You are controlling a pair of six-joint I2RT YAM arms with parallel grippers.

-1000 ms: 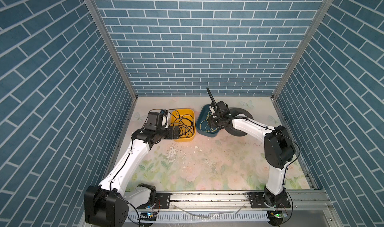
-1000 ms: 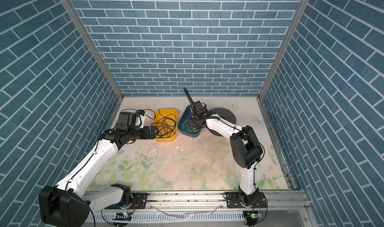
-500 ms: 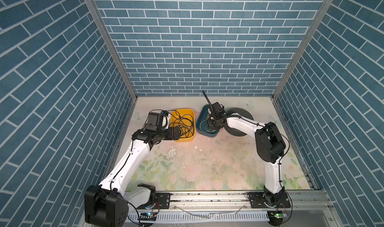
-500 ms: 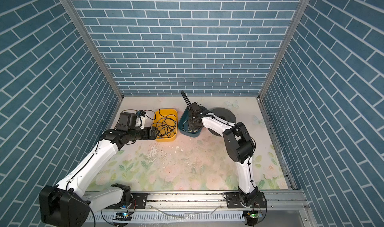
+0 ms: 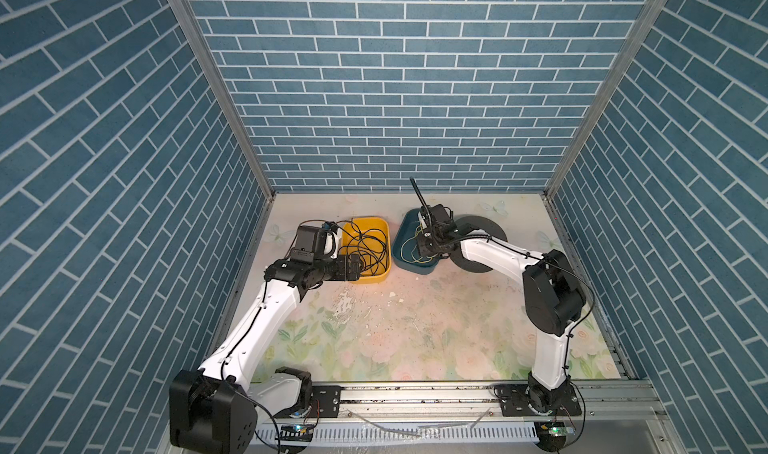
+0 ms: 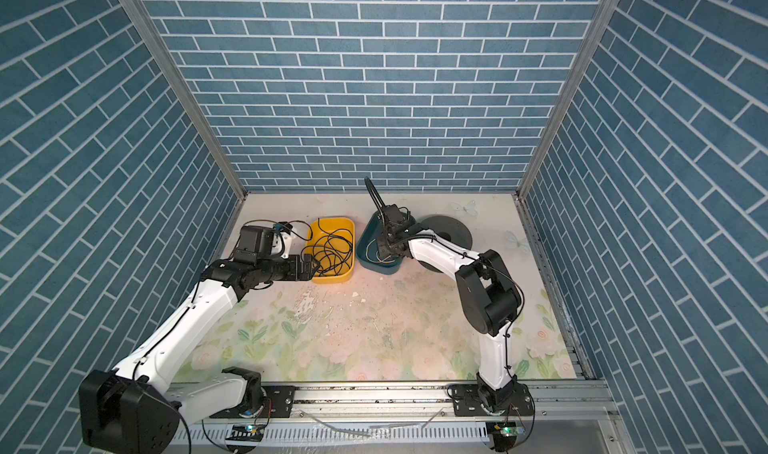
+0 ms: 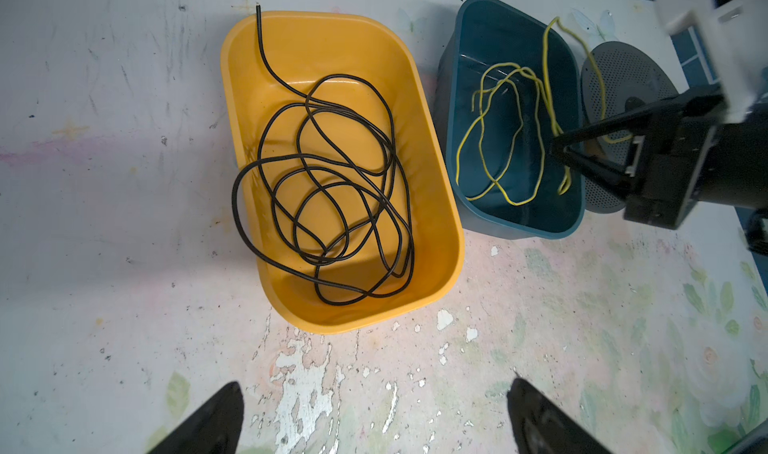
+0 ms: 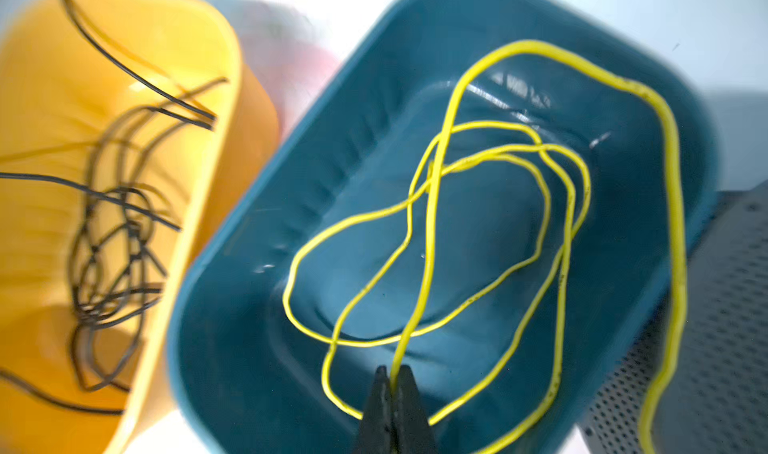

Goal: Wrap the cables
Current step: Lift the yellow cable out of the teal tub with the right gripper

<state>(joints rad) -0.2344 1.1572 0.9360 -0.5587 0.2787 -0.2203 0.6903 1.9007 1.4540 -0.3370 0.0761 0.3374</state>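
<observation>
Next, I lift the yellow cable (image 5: 404, 259) (image 7: 470, 198) out of the blue bin with my right gripper; only after that will I close my left gripper on the cable, in the air in front of the bins.
The cables (image 8: 432, 223) are thin bright yellow wires lying in loose loops inside a dark blue bin (image 8: 232, 348); one loop hangs over the bin's rim onto the grey disc. My right gripper (image 8: 392, 375) reaches down into this bin and is shut on one yellow strand, which runs up from between the fingertips. In the left wrist view the cables (image 7: 515, 111) and the right gripper (image 7: 555, 144) show inside the blue bin (image 7: 519, 223). My left gripper (image 7: 375, 384) hovers open and holds nothing, above the table at the near edge of the yellow bin.
A yellow bin (image 7: 436, 223) beside the blue one holds a tangle of thin black wires (image 7: 332, 207), one end hanging over its far rim. A grey perforated disc (image 5: 482, 227) lies against the blue bin's right side. Brick-patterned walls enclose the floral table (image 5: 415, 340).
The right gripper's jaws have closed on a yellow strand in the blue bin, and the right elbow swung left and back. The left arm has not moved.
</observation>
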